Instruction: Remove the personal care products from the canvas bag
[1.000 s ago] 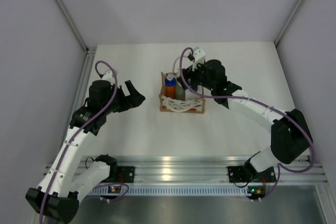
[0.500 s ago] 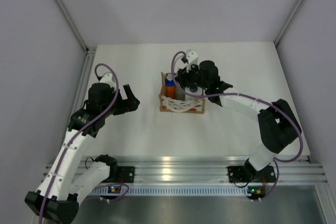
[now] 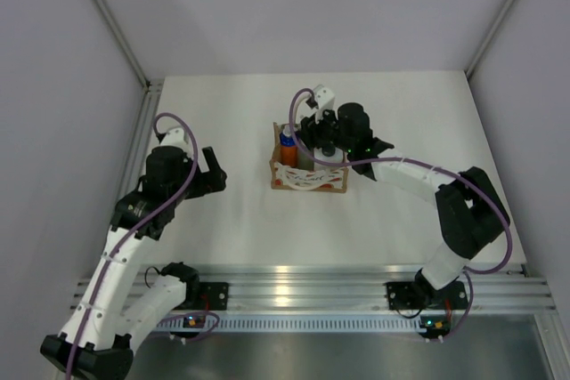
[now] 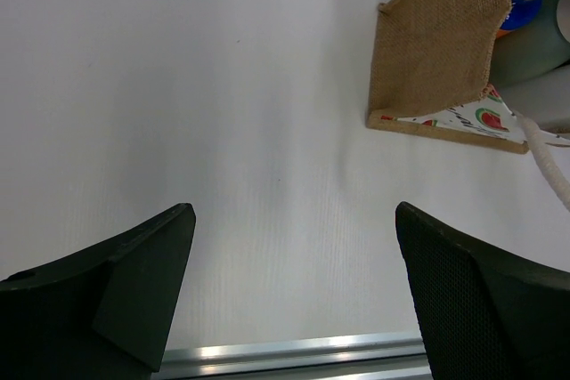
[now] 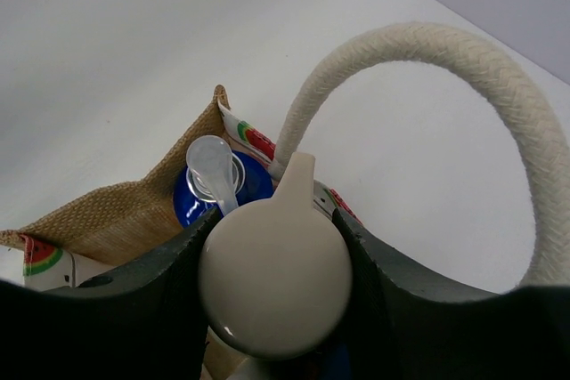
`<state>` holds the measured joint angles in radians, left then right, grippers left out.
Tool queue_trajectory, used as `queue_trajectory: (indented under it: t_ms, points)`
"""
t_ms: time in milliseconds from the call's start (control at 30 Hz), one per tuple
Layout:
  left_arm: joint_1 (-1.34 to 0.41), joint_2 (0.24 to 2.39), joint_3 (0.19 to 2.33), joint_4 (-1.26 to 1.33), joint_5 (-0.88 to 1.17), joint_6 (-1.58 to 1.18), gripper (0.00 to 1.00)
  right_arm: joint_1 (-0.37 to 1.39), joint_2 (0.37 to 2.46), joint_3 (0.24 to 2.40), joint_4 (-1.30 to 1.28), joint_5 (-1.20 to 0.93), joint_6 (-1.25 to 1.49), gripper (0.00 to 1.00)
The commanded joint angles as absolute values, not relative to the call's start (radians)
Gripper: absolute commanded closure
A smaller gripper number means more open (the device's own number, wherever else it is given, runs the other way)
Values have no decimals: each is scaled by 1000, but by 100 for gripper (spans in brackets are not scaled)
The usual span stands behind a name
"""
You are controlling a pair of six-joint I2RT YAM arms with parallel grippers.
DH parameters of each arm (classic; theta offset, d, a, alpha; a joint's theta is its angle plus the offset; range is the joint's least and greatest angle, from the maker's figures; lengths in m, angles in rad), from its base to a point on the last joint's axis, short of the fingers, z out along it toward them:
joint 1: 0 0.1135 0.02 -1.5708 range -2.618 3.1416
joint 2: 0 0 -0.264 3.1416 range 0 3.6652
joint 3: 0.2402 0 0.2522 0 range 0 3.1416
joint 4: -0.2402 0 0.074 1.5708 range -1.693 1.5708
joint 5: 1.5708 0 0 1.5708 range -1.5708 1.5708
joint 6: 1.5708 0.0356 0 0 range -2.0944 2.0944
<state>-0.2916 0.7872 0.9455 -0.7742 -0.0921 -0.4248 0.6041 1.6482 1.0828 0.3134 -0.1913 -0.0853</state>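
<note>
The robot's right gripper should put the grey-green bottle down on the bare table (image 3: 376,174) beside the canvas bag, under its arm. The bottle's body is still in the bag.
The canvas bag (image 3: 308,182) stands mid-table, tan with a red-and-white front; its burlap side (image 4: 436,51) also shows in the left wrist view. Inside it, an orange bottle with a blue cap (image 3: 289,141) stands at the left; that blue cap (image 5: 198,195) carries a clear pump. My right gripper (image 3: 322,143) reaches down into the bag. In the right wrist view that gripper (image 5: 276,224) is shut on the round beige cap (image 5: 272,295) of the taller bottle, whose grey-green body (image 4: 534,37) stays in the bag. My left gripper (image 3: 214,172) hangs open and empty over bare table, left of the bag.
A thick white rope handle (image 5: 445,51) arches over the bag just right of the gripped cap. The table's aluminium front rail (image 4: 294,353) lies below my left gripper. Grey walls enclose the table on three sides.
My right gripper moved left over the bag and shut on the beige cap. My left arm drew back slightly toward the left, still open.
</note>
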Motion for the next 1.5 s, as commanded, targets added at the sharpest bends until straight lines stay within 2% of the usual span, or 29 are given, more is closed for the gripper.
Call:
queue_trajectory:
  t_ms: [0,933,1467]
  points:
    - [-295,769,934,-772,-144,-434,2,614,1615,1095,445,-241,-55,100]
    - [-295,735,917,-772,-209,-462,2,615,1488,1166,419,-183,-58,100]
    - [-295,729,917,-772,-219,-463,2,626,1468,1442,141,-84,-72,100]
